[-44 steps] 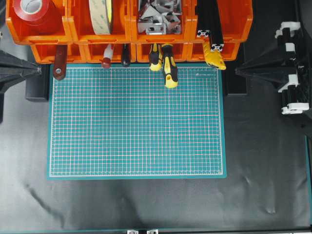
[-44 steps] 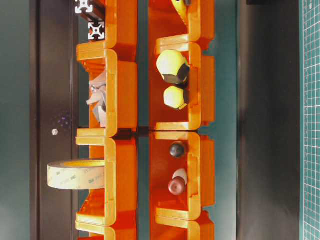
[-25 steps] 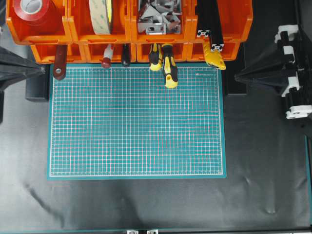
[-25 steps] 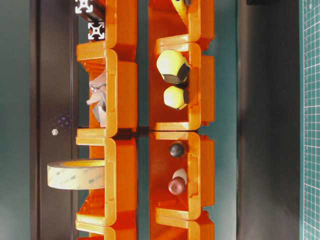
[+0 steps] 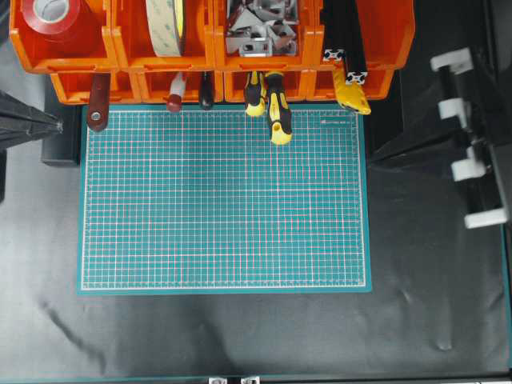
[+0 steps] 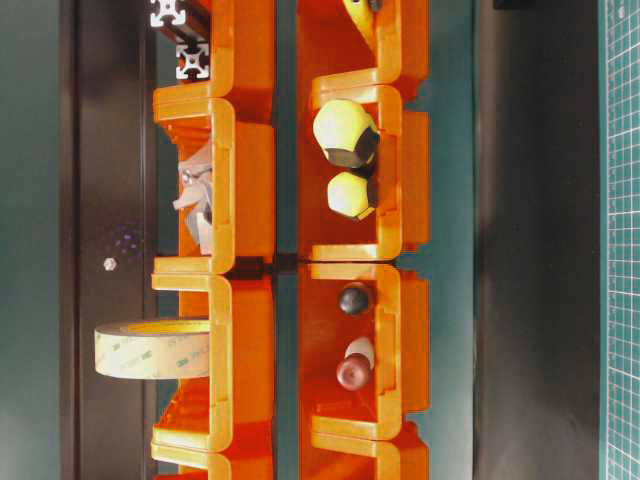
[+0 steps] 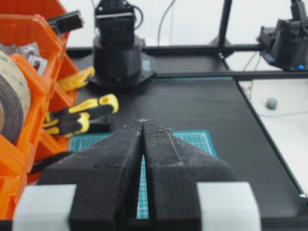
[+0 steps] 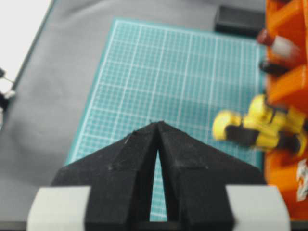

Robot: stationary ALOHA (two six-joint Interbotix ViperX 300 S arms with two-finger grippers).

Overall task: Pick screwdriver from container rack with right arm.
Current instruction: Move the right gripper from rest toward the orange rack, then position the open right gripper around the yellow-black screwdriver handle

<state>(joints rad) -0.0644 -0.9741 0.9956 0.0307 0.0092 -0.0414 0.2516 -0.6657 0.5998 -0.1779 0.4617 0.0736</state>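
The robot's right gripper needs to next move to the yellow end of the screwdriver's handle [image 5: 280, 132] [image 8: 230, 126], over the far edge of the green mat, and close there.
The screwdriver [image 5: 278, 114] lies in a lower bin of the orange container rack [image 5: 400, 40], its yellow-and-black handle sticking out over the green mat's far edge. A stubbier yellow-and-black tool [image 5: 254, 94] lies just left of it. The screwdriver also shows in the table-level view [image 6: 345, 130], the left wrist view [image 7: 94, 105] and, blurred, the right wrist view [image 8: 238, 129]. My right gripper [image 5: 371, 160] is shut and empty, above the mat's right edge, well right of the screwdriver. My left gripper [image 5: 59, 126] is shut and empty at the mat's far left corner.
The green mat [image 5: 224, 208] fills the middle. Upper bins hold a red tape roll [image 5: 50, 16], a tan tape roll [image 5: 164, 24], metal brackets [image 5: 260, 28] and black extrusions [image 5: 344, 32]. Lower bins hold a red-and-white tool [image 5: 176, 92] and a yellow tool [image 5: 352, 94].
My right arm has swung and its shut tip has moved to the front and toward the mat's right edge. My left gripper has shifted slightly. The screwdriver has not moved.
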